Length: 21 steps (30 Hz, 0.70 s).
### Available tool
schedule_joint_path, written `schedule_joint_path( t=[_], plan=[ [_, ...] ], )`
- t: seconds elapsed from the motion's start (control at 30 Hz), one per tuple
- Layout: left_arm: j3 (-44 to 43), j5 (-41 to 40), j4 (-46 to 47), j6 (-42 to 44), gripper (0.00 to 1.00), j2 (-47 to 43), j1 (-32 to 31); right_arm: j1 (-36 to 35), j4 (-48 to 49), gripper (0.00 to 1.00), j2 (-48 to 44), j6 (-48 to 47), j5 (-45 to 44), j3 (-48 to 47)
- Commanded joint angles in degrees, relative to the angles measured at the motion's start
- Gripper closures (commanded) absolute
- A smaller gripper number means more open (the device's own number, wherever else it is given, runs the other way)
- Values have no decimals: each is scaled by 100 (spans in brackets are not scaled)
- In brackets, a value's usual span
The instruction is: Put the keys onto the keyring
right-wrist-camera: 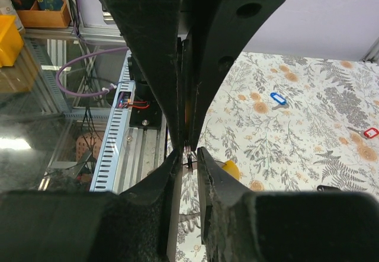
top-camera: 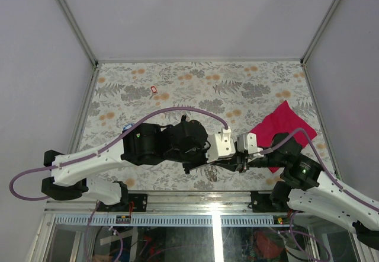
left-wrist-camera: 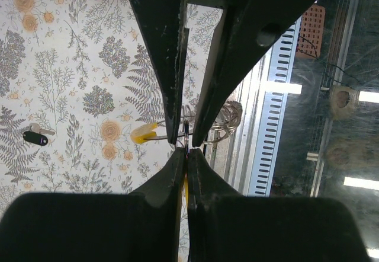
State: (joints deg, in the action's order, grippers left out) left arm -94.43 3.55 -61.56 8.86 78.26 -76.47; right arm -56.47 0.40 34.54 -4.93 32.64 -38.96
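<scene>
My left gripper will take the yellow head [left-wrist-camera: 144, 133] while my right gripper holds the thin silvery keyring, which my left gripper now pinches where keys must go.
Both grippers meet fingertip to fingertip just above the table's near edge. My left gripper [top-camera: 204, 160] [left-wrist-camera: 185, 154] is shut on the thin silvery keyring [left-wrist-camera: 186, 133], and a yellow sliver shows between its fingers. My right gripper [top-camera: 218, 165] [right-wrist-camera: 188, 153] comes in from the opposite side. Its jaws stand a narrow gap apart, with the keyring [right-wrist-camera: 188, 149] edge-on between them. The keyring's yellow sleeve [left-wrist-camera: 144, 133] sticks out sideways, and it also shows in the right wrist view [right-wrist-camera: 230, 170]. A black key [left-wrist-camera: 35, 137], a blue key [right-wrist-camera: 277, 98] and a red key [top-camera: 154, 89] lie loose on the floral table.
A magenta cloth [top-camera: 284, 128] lies at the right of the table. More silvery loops [left-wrist-camera: 228, 117] hang behind the right fingers. The metal rail and slotted cable duct [left-wrist-camera: 269, 114] of the near edge run right under the grippers. Grey walls close off the far and side edges.
</scene>
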Motion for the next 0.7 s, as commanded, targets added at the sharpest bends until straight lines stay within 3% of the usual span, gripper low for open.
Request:
schedule_joint_path(
  t=[0.0, 0.27, 0.67],
  plan=[
    [-109, -87, 145, 75, 100, -120, -26, -1, 321, 79, 38, 58, 114, -15],
    [18, -74, 219, 55, 100, -217, -24, 3, 364, 98, 67, 137, 136, -99],
    [722, 68, 965, -83, 84, -895, -26, 4, 465, 100, -224, 379, 47, -305]
  ],
)
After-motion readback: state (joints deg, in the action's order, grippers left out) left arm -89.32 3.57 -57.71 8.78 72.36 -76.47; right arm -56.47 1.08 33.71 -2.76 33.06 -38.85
